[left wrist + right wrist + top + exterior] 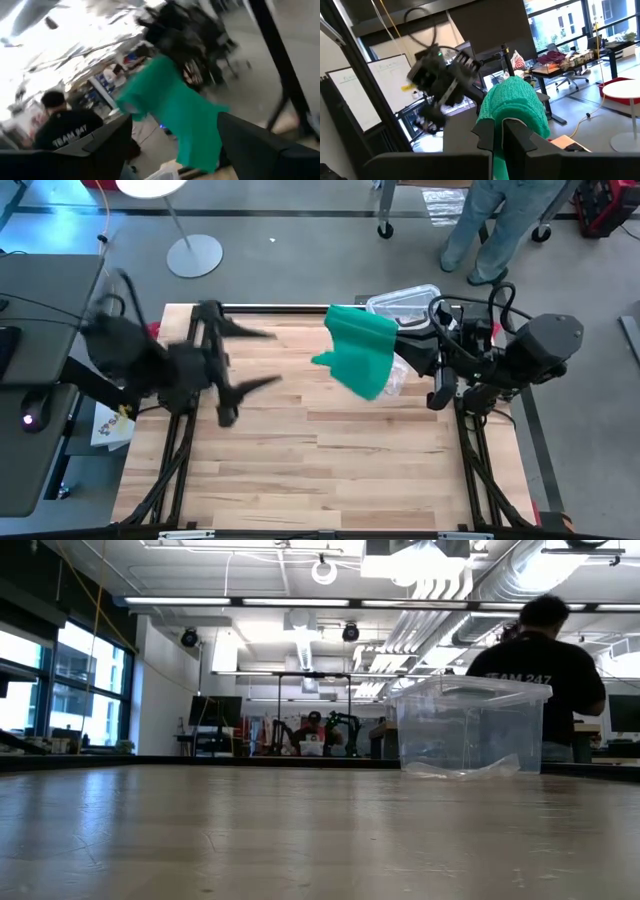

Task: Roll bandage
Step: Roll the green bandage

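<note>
The green bandage's loose end (326,360) (210,142) hangs away from my right gripper, and my left gripper should go there next and close on it.
The green bandage (360,350) is held up in the air at the table's far right, bunched and spread, and does not show in the low view. My right gripper (402,348) is shut on it. In the right wrist view the bandage (512,105) bulges over my right gripper (503,134). My left gripper (272,358) is open and empty over the table's far left, its fingers pointing toward the bandage. The left wrist view shows the bandage (175,115) beyond my left gripper (175,150). My right gripper pinches a bunched part of the bandage (506,116) between its two fingers (487,137); which end or edge, I cannot tell. The fingers come level from the table's right side. The bandage is lifted clear of the table, and its loose part (350,365) hangs slack toward the table's left.
A clear plastic box (405,300) stands at the table's far right edge and also shows in the low view (470,725). A crinkly clear bag (395,378) lies below the bandage. A person (545,660) stands behind the table. Bare wood (330,460) lies toward the near edge.
</note>
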Controlling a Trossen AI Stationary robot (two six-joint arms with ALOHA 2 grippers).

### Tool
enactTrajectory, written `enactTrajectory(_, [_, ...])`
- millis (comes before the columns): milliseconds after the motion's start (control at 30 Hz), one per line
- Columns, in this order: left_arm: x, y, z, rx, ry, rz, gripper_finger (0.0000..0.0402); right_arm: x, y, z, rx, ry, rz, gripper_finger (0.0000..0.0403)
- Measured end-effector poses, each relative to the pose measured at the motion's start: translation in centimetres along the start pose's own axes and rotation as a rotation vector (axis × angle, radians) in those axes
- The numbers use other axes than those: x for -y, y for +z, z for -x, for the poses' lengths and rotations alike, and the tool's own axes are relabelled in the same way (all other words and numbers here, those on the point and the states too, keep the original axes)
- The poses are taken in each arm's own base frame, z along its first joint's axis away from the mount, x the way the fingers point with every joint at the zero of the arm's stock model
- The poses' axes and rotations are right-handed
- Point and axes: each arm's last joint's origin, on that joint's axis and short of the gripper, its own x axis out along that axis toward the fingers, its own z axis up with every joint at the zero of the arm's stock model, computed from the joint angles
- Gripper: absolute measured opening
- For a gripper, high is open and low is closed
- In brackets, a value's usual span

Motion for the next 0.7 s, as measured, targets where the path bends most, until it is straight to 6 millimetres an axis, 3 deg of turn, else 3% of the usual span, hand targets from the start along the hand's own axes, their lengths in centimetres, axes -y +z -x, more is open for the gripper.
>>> enactTrajectory(133, [2.7, -0.4, -1.8, -0.076, -0.011, -0.203, 0.0261, 0.0, 0.0, 0.0, -0.001, 0.001, 0.001, 0.0007])
enactTrajectory(433, [7.4, -0.7, -6.4, -0.191, 0.118, -0.464, 0.0219, 0.0, 0.0, 0.0, -0.001, 0.001, -0.007, 0.0007])
enactTrajectory(700, [8.7, -1.9, -9.4, -0.345, 0.239, -0.588, 0.0176, 0.0, 0.0, 0.0, 0.001, 0.004, -0.011, 0.0007])
